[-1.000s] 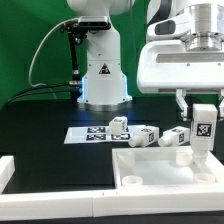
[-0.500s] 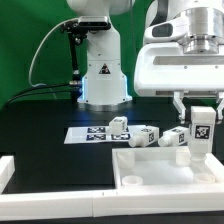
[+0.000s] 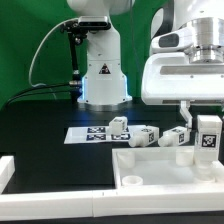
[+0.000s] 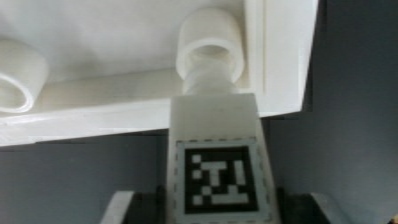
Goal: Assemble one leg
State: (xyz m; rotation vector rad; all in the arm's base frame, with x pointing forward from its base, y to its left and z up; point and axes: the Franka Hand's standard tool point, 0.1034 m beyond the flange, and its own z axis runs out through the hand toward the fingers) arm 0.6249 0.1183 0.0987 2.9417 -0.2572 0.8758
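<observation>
My gripper needs to let go of the white leg, which will be standing in the round corner socket of the tray (image 3: pixel 204 176) (image 4: pixel 210 50) just under its tip.
My gripper (image 3: pixel 207 128) is shut on a white leg (image 3: pixel 207 138) with a black-and-white tag, held upright at the exterior view's right. The leg's lower end is at the near right corner of the large white square tray-like part (image 3: pixel 160 172). In the wrist view the leg (image 4: pixel 217 150) runs between my fingers (image 4: pixel 128 205) toward a round socket (image 4: pixel 212 50) in the tray's corner, and its tip looks close to or on the socket. Three more legs (image 3: pixel 118 127) (image 3: pixel 146 136) (image 3: pixel 176 136) lie on the black table behind the tray.
The marker board (image 3: pixel 92 134) lies on the black table by the loose legs. The robot base (image 3: pixel 102 75) stands behind. A white rail (image 3: pixel 8 170) borders the table at the exterior view's left. Another socket (image 3: pixel 131 182) sits at the tray's near left corner.
My gripper with the leg has moved toward the exterior view's right and slightly down, over the tray's corner.
</observation>
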